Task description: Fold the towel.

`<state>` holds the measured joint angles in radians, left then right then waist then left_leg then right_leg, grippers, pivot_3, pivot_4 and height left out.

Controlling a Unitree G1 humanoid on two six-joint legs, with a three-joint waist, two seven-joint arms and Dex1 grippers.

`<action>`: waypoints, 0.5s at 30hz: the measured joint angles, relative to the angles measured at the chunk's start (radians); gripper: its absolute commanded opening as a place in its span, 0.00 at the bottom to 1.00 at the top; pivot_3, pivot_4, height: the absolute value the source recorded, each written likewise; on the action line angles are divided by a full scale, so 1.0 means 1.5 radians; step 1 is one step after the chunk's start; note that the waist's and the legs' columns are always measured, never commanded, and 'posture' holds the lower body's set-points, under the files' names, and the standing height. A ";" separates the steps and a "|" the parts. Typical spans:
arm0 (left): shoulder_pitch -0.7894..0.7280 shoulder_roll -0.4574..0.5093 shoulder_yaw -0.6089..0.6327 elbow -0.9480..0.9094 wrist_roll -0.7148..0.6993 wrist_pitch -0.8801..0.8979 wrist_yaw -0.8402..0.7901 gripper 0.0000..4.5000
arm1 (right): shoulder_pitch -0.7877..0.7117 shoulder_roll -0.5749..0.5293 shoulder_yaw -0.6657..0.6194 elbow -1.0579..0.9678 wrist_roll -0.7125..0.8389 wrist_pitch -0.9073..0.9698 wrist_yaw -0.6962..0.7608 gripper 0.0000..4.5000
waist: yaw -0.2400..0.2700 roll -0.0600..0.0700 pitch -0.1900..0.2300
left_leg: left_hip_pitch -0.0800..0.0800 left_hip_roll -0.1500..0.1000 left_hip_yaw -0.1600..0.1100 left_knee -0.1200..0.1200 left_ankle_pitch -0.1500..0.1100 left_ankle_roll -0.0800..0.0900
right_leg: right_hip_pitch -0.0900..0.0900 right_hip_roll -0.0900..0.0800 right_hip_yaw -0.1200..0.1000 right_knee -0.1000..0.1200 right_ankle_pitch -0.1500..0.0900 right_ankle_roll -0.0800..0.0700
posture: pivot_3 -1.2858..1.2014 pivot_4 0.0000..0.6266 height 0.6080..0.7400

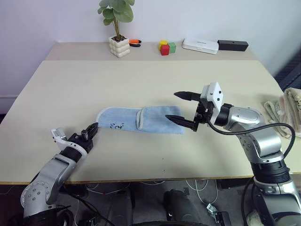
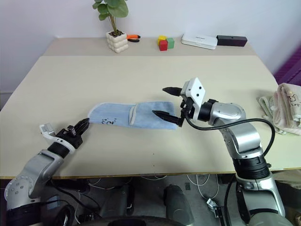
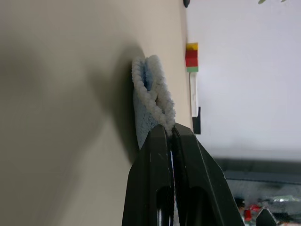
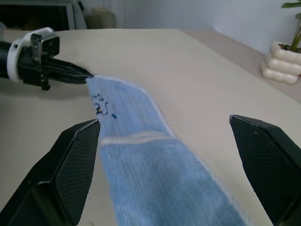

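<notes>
Next, I lay the printed end of the towel on top of the towel's plain end (image 1: 181, 126) beneath my right gripper, and let go of it there with my left gripper.
The light blue towel (image 1: 141, 120) lies folded into a long strip in the middle of the table (image 1: 70, 89), with a small dark print near its left end. My left gripper (image 1: 94, 127) lies low at that left end, shut on the towel's pale edge (image 3: 153, 89), which runs in between the fingertips. My right gripper (image 1: 171, 105) hovers just above the strip's right end, open, with nothing between its fingers (image 4: 75, 160).
Along the table's back edge stand a potted plant (image 1: 119, 46), an orange tool (image 1: 135, 42), coloured blocks (image 1: 165, 47), a white box (image 1: 201, 45) and a black box (image 1: 232, 45). Beige towels (image 1: 287, 110) lie at the right edge.
</notes>
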<state>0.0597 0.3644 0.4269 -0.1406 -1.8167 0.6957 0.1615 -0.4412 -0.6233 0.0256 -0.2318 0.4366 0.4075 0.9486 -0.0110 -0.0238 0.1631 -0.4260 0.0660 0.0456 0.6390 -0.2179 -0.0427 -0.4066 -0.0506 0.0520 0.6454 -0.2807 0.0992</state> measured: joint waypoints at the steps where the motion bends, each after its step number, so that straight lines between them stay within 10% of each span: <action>1: 0.000 0.010 0.000 0.000 0.009 0.008 -0.019 0.01 | 0.010 -0.019 -0.002 0.000 -0.002 -0.008 0.011 1.00 | 0.001 -0.001 0.000 | 0.000 0.000 0.000 -0.001 0.000 0.000 | 0.000 0.000 0.000 -0.001 0.000 0.000 | 0.52 0.24 1.00; 15: -0.233 0.071 -0.208 -0.124 0.267 0.077 -0.241 0.01 | 0.143 -0.154 -0.113 0.018 -0.014 -0.073 0.096 1.00 | 0.000 -0.001 0.001 | -0.001 0.000 0.001 -0.006 0.000 0.001 | 0.001 0.002 0.001 -0.010 0.002 -0.002 | 0.52 0.24 1.00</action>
<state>-0.2899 0.4707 0.1155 -0.3269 -1.4164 0.8113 -0.2004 -0.2272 -0.8549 -0.1437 -0.2045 0.4157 0.2985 1.0928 -0.0112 -0.0246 0.1642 -0.4269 0.0655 0.0473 0.6306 -0.2186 -0.0406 -0.4048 -0.0475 0.0530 0.6308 -0.2775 0.0956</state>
